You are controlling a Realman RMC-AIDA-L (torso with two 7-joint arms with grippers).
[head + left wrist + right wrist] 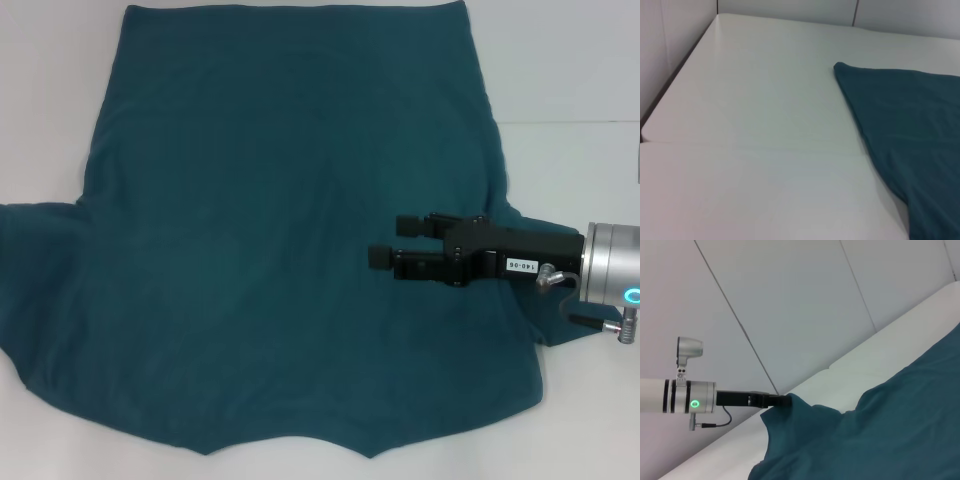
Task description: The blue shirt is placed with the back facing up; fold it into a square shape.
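My left gripper needs to let go of the sleeve end on the back of the blue shirt, well inside (203, 238) that sleeve's armpit.
The blue shirt (280, 230) lies spread flat on the white table (565, 60), plain side up, with its hem at the far side. My right gripper (396, 241) reaches in from the right, over the shirt's right half. Its fingers are apart and hold nothing. My left gripper is out of the head view. It shows in the right wrist view (785, 401), where a corner of the shirt (880, 430) rises to a peak at its tip, so it is shut on the cloth. The left wrist view shows a far corner of the shirt (910, 125).
The left sleeve (25, 235) runs off the left edge of the head view. The right sleeve (550, 320) lies flat under the right arm. Bare table (765, 125) lies beside the shirt, with grey wall panels (790, 300) behind it.
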